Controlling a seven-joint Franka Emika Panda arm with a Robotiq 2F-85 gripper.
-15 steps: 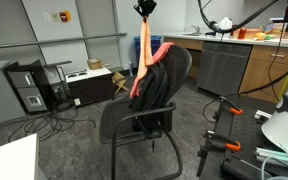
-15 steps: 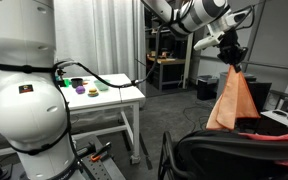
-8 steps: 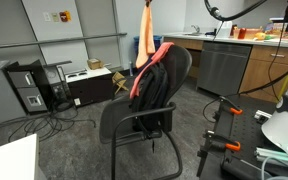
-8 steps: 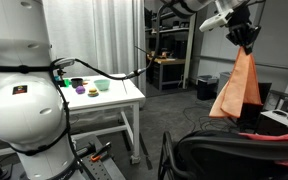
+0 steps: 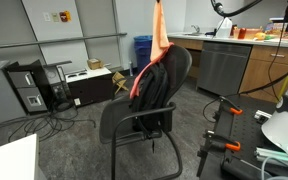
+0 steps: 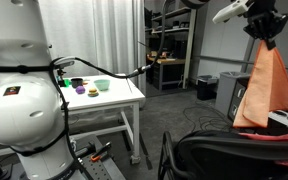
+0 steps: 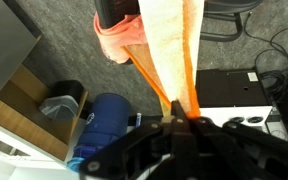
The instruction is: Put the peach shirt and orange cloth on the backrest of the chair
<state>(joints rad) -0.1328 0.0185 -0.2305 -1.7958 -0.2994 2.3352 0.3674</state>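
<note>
Next, I let go of the orange cloth over the top edge of the black chair's backrest [image 5: 172, 54], next to the peach shirt. The cloth now hangs above that backrest.
My gripper [image 6: 265, 31] is shut on the top of the orange cloth [image 6: 266, 92], which hangs straight down from it. In an exterior view the cloth [image 5: 160, 28] hangs above the top of the black chair's backrest [image 5: 169, 75], and the gripper is cut off by the top edge. The peach shirt [image 5: 144, 72] is draped over the backrest's side. In the wrist view my gripper [image 7: 174, 122] pinches the cloth [image 7: 169, 50], and the peach shirt [image 7: 119, 40] lies on the chair below it.
A blue bin [image 5: 143, 49] stands behind the chair, with a steel counter unit [image 5: 222, 65] beside it. A computer tower [image 5: 29, 88] and cables lie on the floor. A white table [image 6: 99, 100] holds small bowls. The robot base [image 6: 24, 100] is close.
My gripper has carried the orange cloth higher and sideways, from beside the backrest to above its top. The peach shirt and the chair have not moved.
</note>
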